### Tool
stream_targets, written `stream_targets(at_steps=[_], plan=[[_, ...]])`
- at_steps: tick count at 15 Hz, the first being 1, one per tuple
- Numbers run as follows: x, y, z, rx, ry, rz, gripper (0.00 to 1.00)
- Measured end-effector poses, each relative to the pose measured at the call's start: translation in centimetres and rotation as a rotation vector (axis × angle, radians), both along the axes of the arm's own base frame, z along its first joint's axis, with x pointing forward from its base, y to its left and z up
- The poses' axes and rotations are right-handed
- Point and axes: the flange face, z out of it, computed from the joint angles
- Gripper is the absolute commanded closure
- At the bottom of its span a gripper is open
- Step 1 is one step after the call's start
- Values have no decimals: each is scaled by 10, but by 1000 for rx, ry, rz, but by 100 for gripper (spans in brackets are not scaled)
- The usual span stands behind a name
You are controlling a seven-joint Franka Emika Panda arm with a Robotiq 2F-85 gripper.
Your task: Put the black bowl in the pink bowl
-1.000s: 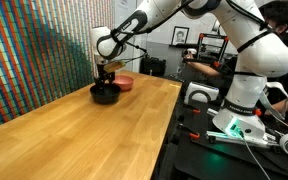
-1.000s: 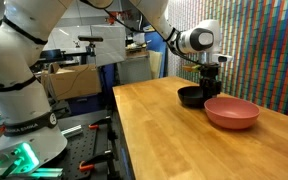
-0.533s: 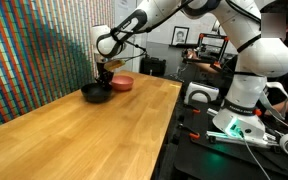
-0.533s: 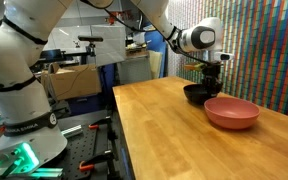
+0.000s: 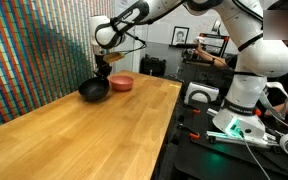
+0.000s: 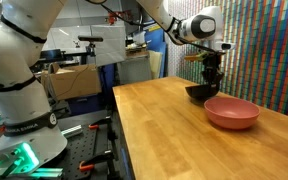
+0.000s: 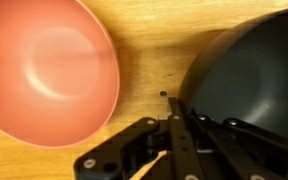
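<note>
Next, my gripper lets go of the black bowl over the middle of the pink bowl (image 5: 123, 80) (image 7: 46, 72), nested inside the pink bowl's rim.
The black bowl (image 5: 94, 90) hangs tilted just above the wooden table (image 5: 84, 140), and my gripper (image 5: 102, 73) is shut on its rim. In an exterior view the black bowl (image 6: 197, 93) sits under the gripper (image 6: 212, 76), behind the pink bowl (image 6: 232, 112). The pink bowl (image 5: 121, 82) rests on the table, close beside the black one. The wrist view has the pink bowl (image 7: 44, 70) at left and the black bowl (image 7: 249, 80) at right. There my gripper (image 7: 172, 102) pinches the black bowl's near rim.
A colourful patterned wall (image 5: 34, 50) runs along the far side of the table. The robot base (image 5: 239, 90) and a bench with equipment (image 5: 254, 130) stand beyond the table's edge. A person (image 5: 279, 15) is at the back.
The gripper has shut on the black bowl's rim and risen. The bowl has come off the table and now hangs tilted. The pink bowl has not moved.
</note>
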Motion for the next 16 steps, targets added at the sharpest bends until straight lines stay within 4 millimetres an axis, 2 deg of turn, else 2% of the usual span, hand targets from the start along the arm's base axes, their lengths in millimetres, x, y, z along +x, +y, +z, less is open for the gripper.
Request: stream_targets(at_steps=[3,5,9,13,16], plan=[[0,-11,25,-3,2,-15,99],[0,-30,44,-9,4,-38,99],[-5,-99,71,-35,-3,-127,99],[-24,-175,67,-56,22,-234,99],[-43,-205,50,-52,56,-283,99]])
